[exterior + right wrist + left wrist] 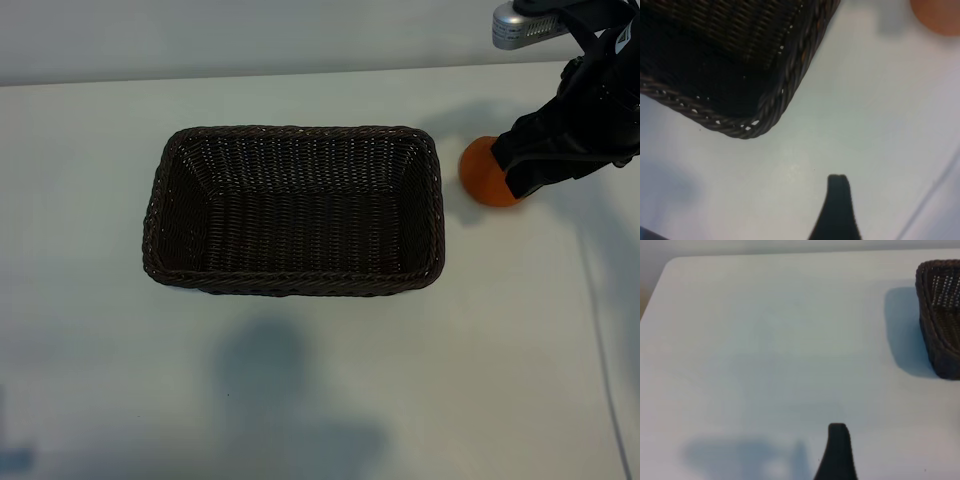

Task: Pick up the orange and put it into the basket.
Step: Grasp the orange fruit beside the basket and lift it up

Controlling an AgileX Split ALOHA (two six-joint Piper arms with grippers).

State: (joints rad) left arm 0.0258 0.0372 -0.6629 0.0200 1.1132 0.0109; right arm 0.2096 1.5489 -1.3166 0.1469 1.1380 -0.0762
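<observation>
My right gripper is to move down next over the orange that is beside the basket, and then it should close on the orange's top (pixel 489 163) (pixel 945 10).
The orange (pixel 481 172) sits on the white table just right of the dark brown wicker basket (pixel 292 132), which holds nothing. My right gripper (pixel 515 172) hangs over the orange's right side and hides part of it. In the right wrist view one black finger (pixel 838 205) shows above bare table, with the basket's corner (pixel 775 105) and the orange (pixel 940 15) farther off. Nothing is between the jaws, which stand open. The left arm is out of the exterior view. Its wrist view shows one finger (pixel 838 450) over bare table, open, with the basket's end (pixel 940 350) at the edge.
A silver camera housing (pixel 525 25) on the right arm shows at the back right. A cable's thin shadow (pixel 600 330) runs down the table's right side. White table surface (pixel 300 380) spreads in front of the basket, with an arm's shadow on it.
</observation>
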